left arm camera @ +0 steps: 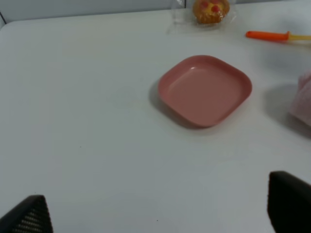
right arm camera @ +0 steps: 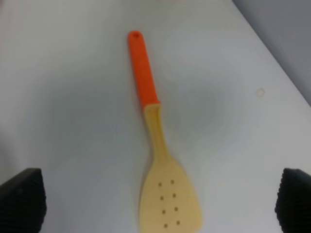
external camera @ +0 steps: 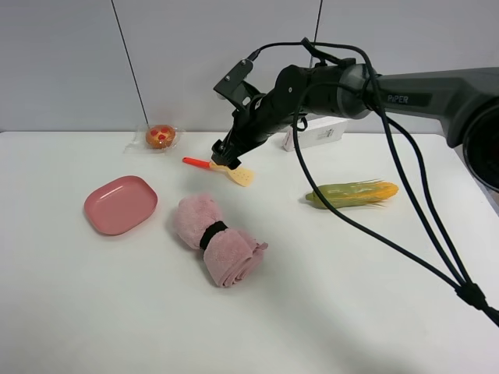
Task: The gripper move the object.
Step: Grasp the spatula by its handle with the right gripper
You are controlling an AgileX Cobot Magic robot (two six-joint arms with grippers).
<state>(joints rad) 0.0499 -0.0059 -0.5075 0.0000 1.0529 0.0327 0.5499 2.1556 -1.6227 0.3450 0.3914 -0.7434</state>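
My right gripper is to close next on the narrow yellow neck [external camera: 220, 167] [right arm camera: 158, 135] of the toy spatula, between the spatula's red-orange handle and its slotted blade.
The toy spatula [external camera: 238, 175], with a red-orange handle and a pale yellow slotted blade, lies flat on the white table behind the pink towel roll. My right gripper [external camera: 221, 153] hangs just above its middle, reaching in from the right. In the right wrist view the spatula [right arm camera: 158, 141] lies between the gripper's [right arm camera: 158, 194] two fingertips, which stand wide apart and do not touch it. My left gripper [left arm camera: 158, 208] is open and empty above bare table. The spatula's handle [left arm camera: 272, 36] shows far off in its view.
A pink plate [external camera: 121, 204] [left arm camera: 204, 90] sits at the left. A rolled pink towel [external camera: 218, 240] lies in front of the spatula. A corn cob [external camera: 352, 193] lies at the right. A wrapped bun [external camera: 161, 137] and a white box [external camera: 316, 134] sit at the back.
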